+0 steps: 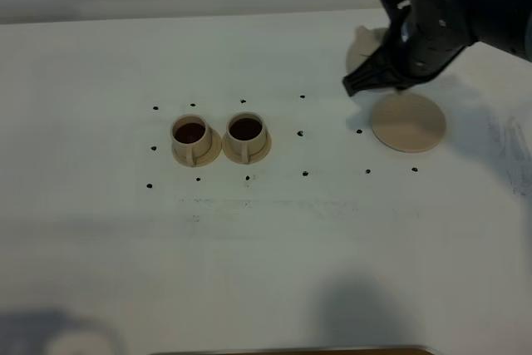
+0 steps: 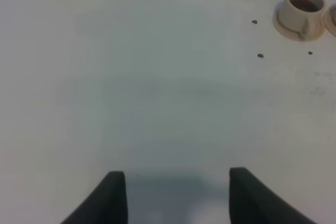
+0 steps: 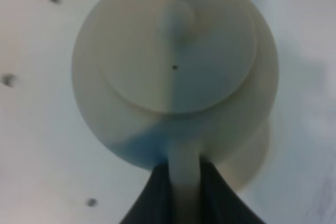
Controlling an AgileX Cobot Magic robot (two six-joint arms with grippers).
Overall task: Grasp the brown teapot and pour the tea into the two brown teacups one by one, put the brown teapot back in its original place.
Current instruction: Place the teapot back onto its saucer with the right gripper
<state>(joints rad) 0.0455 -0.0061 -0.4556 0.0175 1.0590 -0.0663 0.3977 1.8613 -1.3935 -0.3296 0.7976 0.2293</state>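
Observation:
I should set the brown teapot down on the middle of the bare, wide flat saucer (image 1: 408,122) with my right gripper.
The beige teapot (image 3: 173,66) hangs in the air, lid and knob up, with my right gripper (image 3: 185,192) shut on its loop handle. In the high view only a pale part of the teapot (image 1: 363,46) shows behind the dark right gripper (image 1: 370,74), just behind and left of the wide flat saucer (image 1: 408,122), the original place, which lies bare. The two beige teacups (image 1: 190,137) (image 1: 245,132) stand side by side on their small saucers at centre left, both with dark tea inside. My left gripper (image 2: 177,198) is open over bare table, far from the nearer cup (image 2: 302,10).
Small black dots (image 1: 302,173) mark the white table (image 1: 274,263) around the cups and the saucer. The right arm (image 1: 465,6) fills the back right corner. A dark strip lies along the table's front edge (image 1: 291,350).

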